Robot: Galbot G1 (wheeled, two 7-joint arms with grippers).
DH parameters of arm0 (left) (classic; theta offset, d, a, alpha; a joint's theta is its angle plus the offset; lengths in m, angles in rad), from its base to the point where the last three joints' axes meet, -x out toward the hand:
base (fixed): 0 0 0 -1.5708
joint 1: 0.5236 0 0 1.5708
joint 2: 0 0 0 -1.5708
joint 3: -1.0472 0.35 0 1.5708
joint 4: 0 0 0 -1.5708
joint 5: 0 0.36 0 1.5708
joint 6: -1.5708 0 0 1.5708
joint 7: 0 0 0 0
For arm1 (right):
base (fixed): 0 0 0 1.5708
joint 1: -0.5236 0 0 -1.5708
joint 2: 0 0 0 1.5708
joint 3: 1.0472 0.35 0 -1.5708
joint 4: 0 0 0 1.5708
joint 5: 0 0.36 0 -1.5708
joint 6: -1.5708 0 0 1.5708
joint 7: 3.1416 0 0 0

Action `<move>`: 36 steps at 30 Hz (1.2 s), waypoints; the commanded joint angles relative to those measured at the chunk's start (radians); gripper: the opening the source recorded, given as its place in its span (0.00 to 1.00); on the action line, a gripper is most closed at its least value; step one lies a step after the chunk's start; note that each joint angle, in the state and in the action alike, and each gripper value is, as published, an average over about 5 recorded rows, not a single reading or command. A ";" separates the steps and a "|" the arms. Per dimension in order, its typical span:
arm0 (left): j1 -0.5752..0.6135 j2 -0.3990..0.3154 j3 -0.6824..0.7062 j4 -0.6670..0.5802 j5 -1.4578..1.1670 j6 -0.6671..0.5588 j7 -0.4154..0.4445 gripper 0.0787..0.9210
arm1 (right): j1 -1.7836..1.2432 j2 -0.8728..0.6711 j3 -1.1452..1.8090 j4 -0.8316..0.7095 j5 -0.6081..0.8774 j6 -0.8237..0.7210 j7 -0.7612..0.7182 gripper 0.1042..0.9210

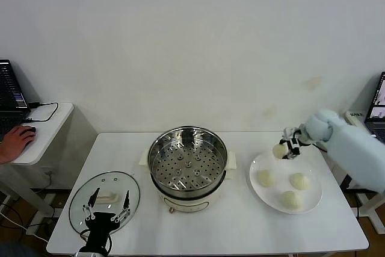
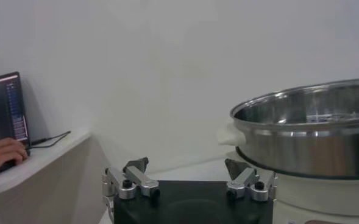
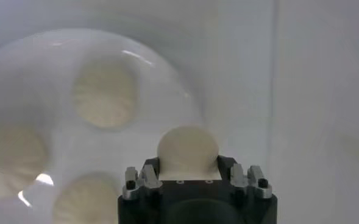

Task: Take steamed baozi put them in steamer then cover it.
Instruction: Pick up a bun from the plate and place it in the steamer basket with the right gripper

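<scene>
The steamed baozi, now lifted just above the white plate, will be let go by my right gripper on the back part of the steamer's perforated tray (image 1: 186, 144), near the steamer's rim on the wall side.
My right gripper (image 1: 287, 147) is shut on one cream-white steamed baozi (image 1: 280, 150), lifted just above the back-left edge of the white plate (image 1: 255, 188). The right wrist view shows this baozi (image 3: 188, 149) clamped in the gripper (image 3: 188, 162), over the plate (image 3: 161, 91). Three more baozi (image 1: 266, 177) (image 1: 299, 180) (image 1: 291, 199) lie on the plate. The steel steamer (image 1: 155, 148) stands at the table's middle, its perforated tray bare. My left gripper (image 1: 109, 203) hangs open over the glass lid (image 1: 83, 201) at front left; its wrist view shows the open gripper (image 2: 187, 165) beside the steamer's wall (image 2: 307, 146).
The lid lies flat with its white handle (image 1: 107, 197) up. A side table (image 1: 51, 126) at far left holds a laptop, with a person's hand (image 1: 15, 139) on a mouse. Another laptop (image 1: 379, 105) sits at far right. The wall is close behind the table.
</scene>
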 commanded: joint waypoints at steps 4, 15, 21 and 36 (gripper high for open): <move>0.000 0.005 0.002 0.000 -0.078 -0.001 0.000 0.88 | 0.394 0.035 -0.296 0.181 0.299 0.023 0.049 0.60; 0.004 0.002 -0.005 -0.014 -0.118 -0.001 -0.001 0.88 | 0.465 0.359 -0.456 0.106 0.351 0.160 0.106 0.60; -0.007 0.001 -0.012 -0.009 -0.118 0.000 -0.001 0.88 | 0.454 0.488 -0.525 0.085 0.235 0.241 0.115 0.60; -0.024 0.001 -0.018 -0.005 -0.118 -0.001 0.001 0.88 | 0.342 0.647 -0.559 -0.083 -0.038 0.452 0.131 0.60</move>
